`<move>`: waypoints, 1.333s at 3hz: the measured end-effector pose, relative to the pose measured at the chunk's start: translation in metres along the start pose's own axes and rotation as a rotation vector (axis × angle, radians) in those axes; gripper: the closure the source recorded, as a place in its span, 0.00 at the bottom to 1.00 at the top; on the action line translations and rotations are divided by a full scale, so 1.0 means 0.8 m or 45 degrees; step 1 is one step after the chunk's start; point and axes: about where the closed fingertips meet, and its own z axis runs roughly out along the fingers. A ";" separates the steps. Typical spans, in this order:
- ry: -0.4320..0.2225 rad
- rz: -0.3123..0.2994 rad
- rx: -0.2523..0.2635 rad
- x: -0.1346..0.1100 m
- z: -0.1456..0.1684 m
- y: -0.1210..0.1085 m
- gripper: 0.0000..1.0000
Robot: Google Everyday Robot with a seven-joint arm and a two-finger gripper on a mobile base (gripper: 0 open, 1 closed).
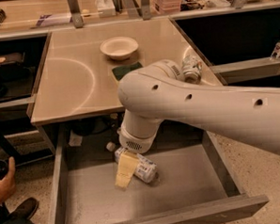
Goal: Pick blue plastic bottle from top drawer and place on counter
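Observation:
I should grip the middle of the blue plastic bottle [138, 164], slightly nearer its bottom than its white cap.
The blue plastic bottle [144, 170] lies on its side in the open top drawer [190, 182], with its white cap [111, 146] toward the back left. My gripper [125, 170] hangs from the big white arm [201, 106], down inside the drawer. It sits right over the bottle's left part and hides the bottle's middle. The beige counter [72, 79] lies above and behind the drawer.
On the counter stand a white bowl [119, 47], a dark green sponge [126, 70] and a dented silver can [192, 68]. Dark shelves flank the counter on both sides. A person's hand [3, 180] shows at the left edge.

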 end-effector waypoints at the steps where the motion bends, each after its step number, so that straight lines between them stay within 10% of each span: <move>1: -0.029 0.047 -0.014 0.015 0.042 -0.017 0.00; 4: -0.003 0.079 -0.060 0.023 0.129 -0.039 0.00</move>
